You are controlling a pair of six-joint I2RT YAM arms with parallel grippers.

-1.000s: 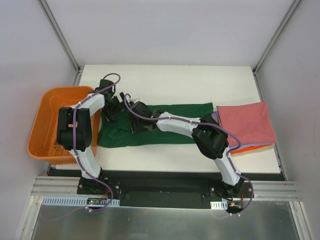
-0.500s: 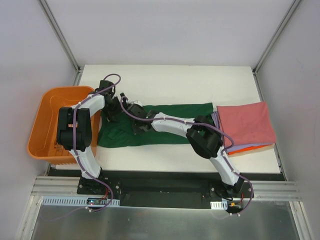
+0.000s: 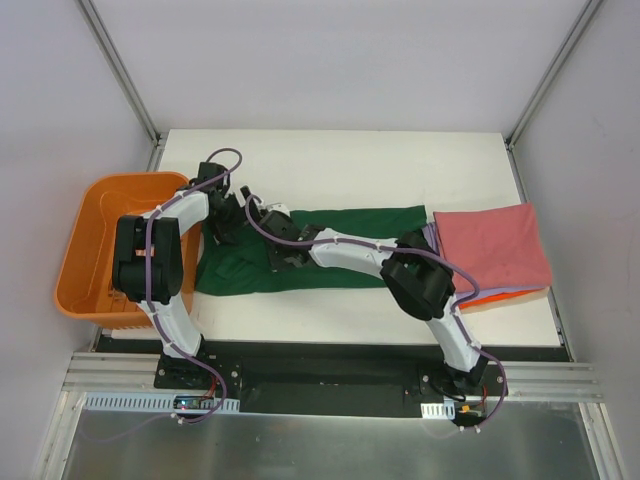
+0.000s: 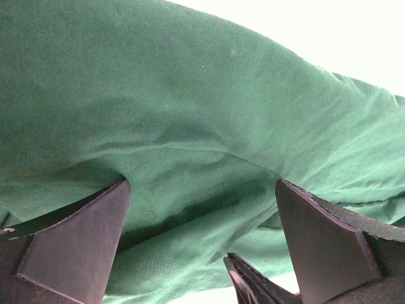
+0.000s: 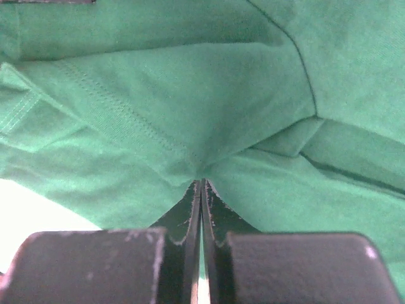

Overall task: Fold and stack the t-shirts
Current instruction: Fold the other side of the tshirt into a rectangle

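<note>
My right gripper needs to open, pinch the hem's near end (image 5: 190, 159) and pull the sleeve straight before folding, because the hem of the green t-shirt's sleeve is bent back on itself.
The dark green t-shirt (image 3: 370, 220) lies spread across the middle of the table; it fills the left wrist view (image 4: 190, 95) and the right wrist view (image 5: 158, 82). My right gripper (image 3: 268, 228) is at the shirt's left part, shut on a pinch of green cloth (image 5: 202, 180). My left gripper (image 3: 232, 215) is just left of it at the shirt's far-left edge, open (image 4: 201, 190), with green cloth bulging between its wide-apart fingers. At the right lies a stack of folded shirts: pink-red (image 3: 495, 245) on top, a lavender edge (image 3: 431, 231), and orange (image 3: 478, 298) at the bottom.
The orange slotted basket (image 3: 85, 250) stands on the table's left end, close beside the left arm. The white table (image 3: 330, 165) has bare surface behind the shirt. A dark pointed part (image 4: 253, 282) pokes in at the bottom of the left wrist view.
My right gripper has moved a little left and then back right along the shirt, and has closed. The left gripper has hardly moved.
</note>
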